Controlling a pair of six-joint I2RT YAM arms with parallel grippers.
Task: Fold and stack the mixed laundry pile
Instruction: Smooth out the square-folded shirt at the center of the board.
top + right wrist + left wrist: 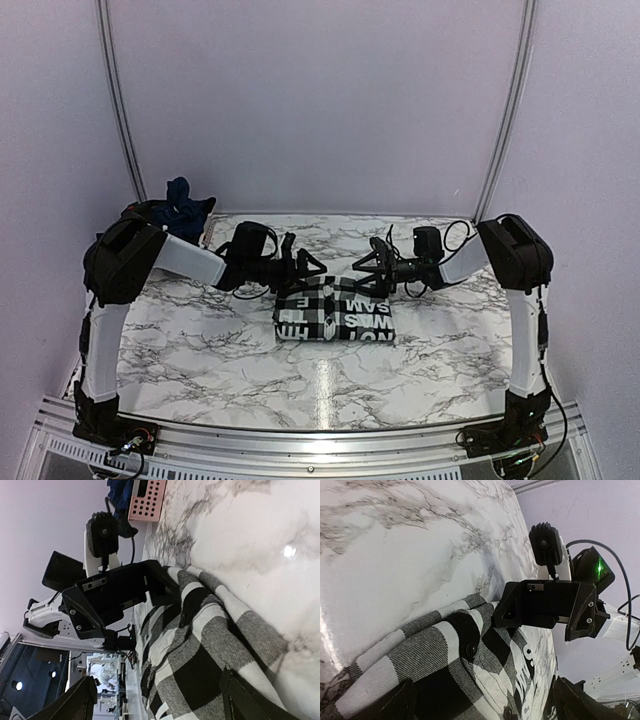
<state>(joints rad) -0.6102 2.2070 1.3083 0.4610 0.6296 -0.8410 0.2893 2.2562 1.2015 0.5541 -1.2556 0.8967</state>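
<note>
I should next grab the check shirt with my right gripper by the middle of the shirt's short side (390,311), next to the white word SAM.
A black-and-white check shirt (335,312) with white lettering lies folded into a rectangle at the table's middle. My left gripper (304,266) hovers open by the shirt's far left corner. My right gripper (370,266) stands open by its far right corner, facing the left one. In the left wrist view the shirt (440,665) lies below the open left gripper (485,702), with the right gripper (547,605) beyond. In the right wrist view the shirt (210,645) spreads under the open right gripper (160,702). Neither holds cloth. A navy blue garment (185,207) is bunched at the back left.
A pink perforated basket (147,499) stands at the back left corner with the blue cloth (117,492) in it. The marble table (200,340) ends at a metal rail along the near edge. White walls close in the back and sides.
</note>
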